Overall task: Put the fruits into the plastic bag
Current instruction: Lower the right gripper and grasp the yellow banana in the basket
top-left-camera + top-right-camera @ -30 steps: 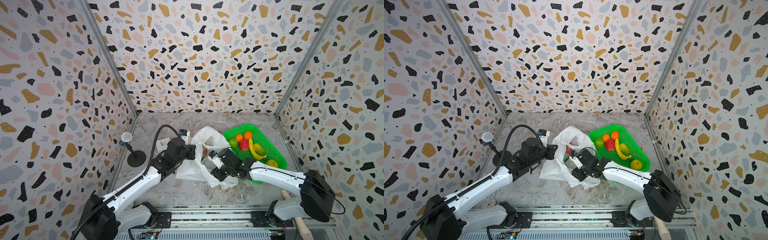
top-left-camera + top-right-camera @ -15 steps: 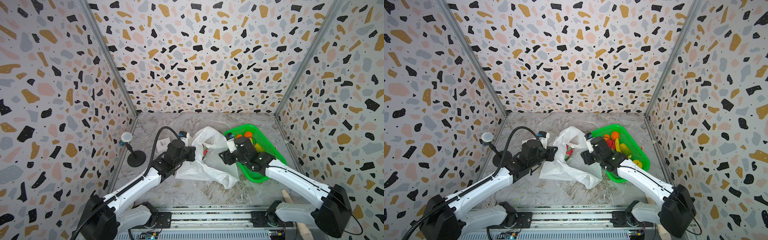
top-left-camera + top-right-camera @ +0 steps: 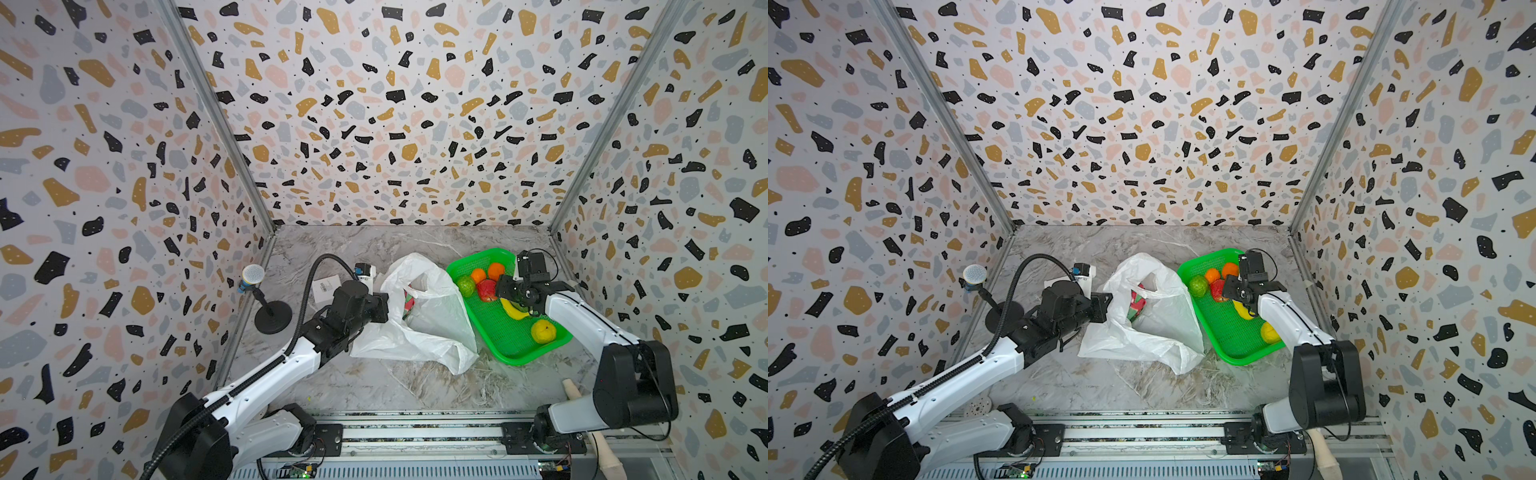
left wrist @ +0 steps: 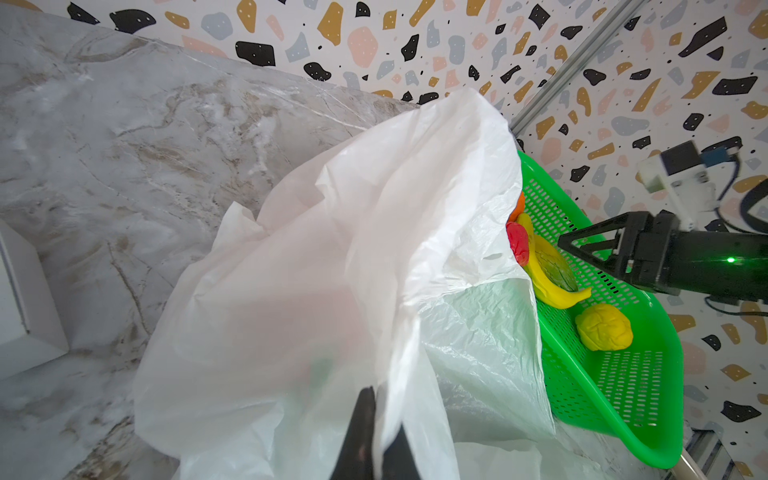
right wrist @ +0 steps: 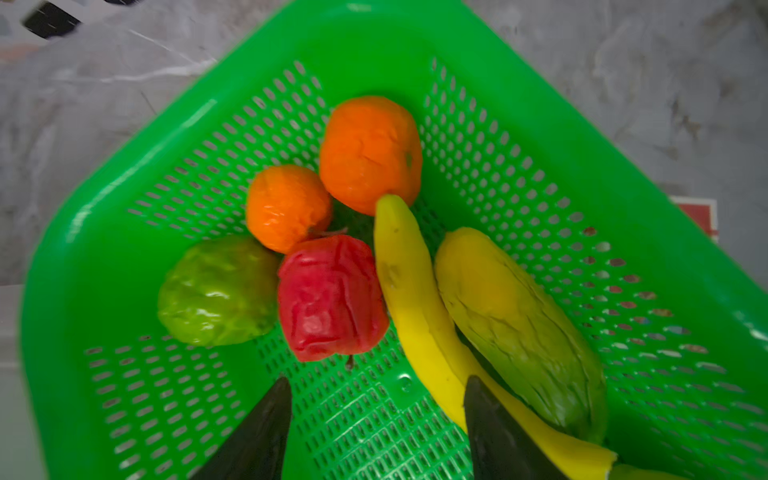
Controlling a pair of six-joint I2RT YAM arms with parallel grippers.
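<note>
My right gripper is to close on the middle of the banana (image 3: 513, 310) (image 5: 464, 388), which is lying next to the green-yellow oblong fruit in the green tray.
The white plastic bag (image 3: 432, 328) (image 3: 1158, 328) lies mid-table, its mouth facing up. My left gripper (image 3: 385, 307) (image 4: 380, 399) is shut on the bag's edge and holds it up. A pink-red dragon fruit (image 3: 408, 302) (image 3: 1137, 305) lies inside. My right gripper (image 3: 503, 289) (image 5: 376, 384) hangs open and empty above the green tray (image 3: 494, 332) (image 5: 124, 199). Below it lie two oranges (image 5: 370, 153), a green round fruit (image 5: 218, 291), a red round fruit (image 5: 330, 297), a banana (image 5: 415, 299) and a green-yellow oblong fruit (image 5: 519, 316). A yellow round fruit (image 3: 543, 331) (image 4: 604, 326) sits apart, nearer the tray's front.
A black microphone stand (image 3: 268, 307) stands by the left wall. A small white box (image 3: 328, 287) (image 4: 25, 299) sits behind my left arm. The tray lies close to the right wall, with the bag draped against its left rim.
My right gripper has come out of the bag's mouth and swung right to hang over the tray, its jaws a little wider. The left gripper has kept its hold on the bag.
</note>
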